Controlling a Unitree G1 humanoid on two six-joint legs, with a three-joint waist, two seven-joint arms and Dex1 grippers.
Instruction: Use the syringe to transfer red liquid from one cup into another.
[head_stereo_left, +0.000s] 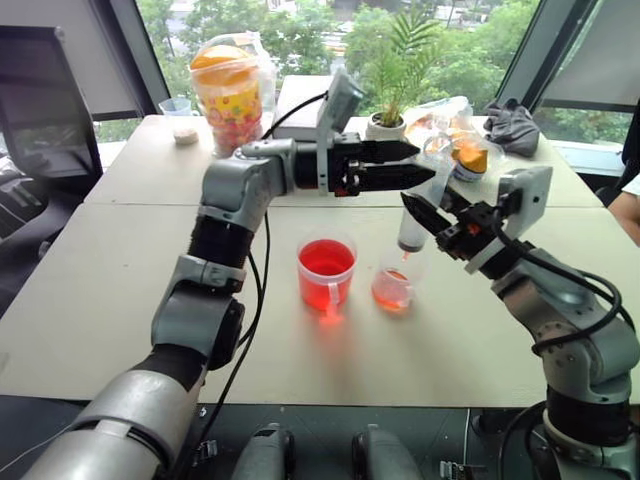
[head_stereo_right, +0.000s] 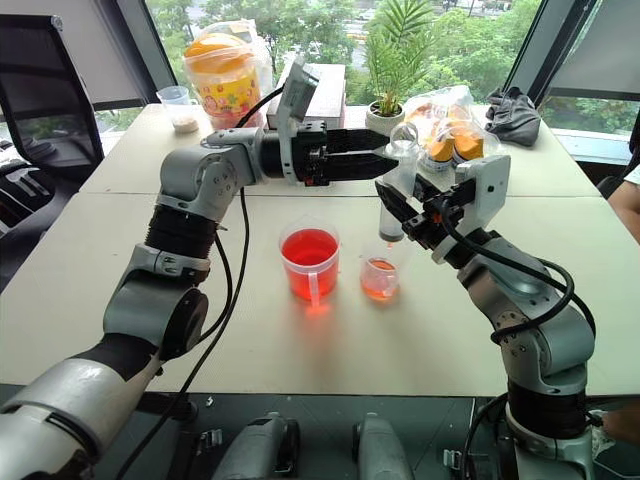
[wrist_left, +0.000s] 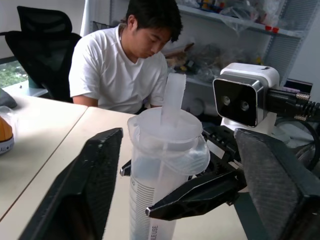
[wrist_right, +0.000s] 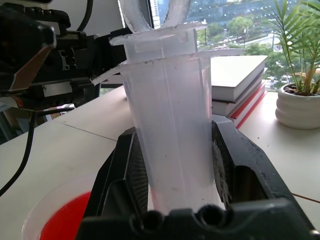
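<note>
Next, my right gripper releases the syringe, now upright above the smaller cup, on the bare tabletop (head_stereo_left: 497, 268) beside the smaller cup, so that it lies away from the larger cup.
The syringe (head_stereo_left: 413, 222) stands upright, its orange-red tip just above the smaller clear cup (head_stereo_left: 393, 289), which holds a little orange-red liquid at its base. My right gripper (wrist_right: 172, 165) is shut on the syringe's barrel. My left gripper (head_stereo_left: 424, 165) reaches in level from the left. It stands open, one finger on each side of the plunger's top (wrist_left: 167, 125), without gripping it. The barrel looks clear. The larger cup (head_stereo_left: 325, 272), with its side handle, stands just left of the smaller one, vivid with red liquid (head_stereo_left: 325, 260).
At the table's far side stand a potted plant (head_stereo_left: 388, 120), stacked books (head_stereo_left: 300, 95), a snack jar (head_stereo_left: 231, 92), snack bags (head_stereo_left: 458, 140), a dark cloth (head_stereo_left: 512, 125) and a small cup with white contents (head_stereo_left: 183, 130). A person (wrist_left: 125, 75) sits at the right.
</note>
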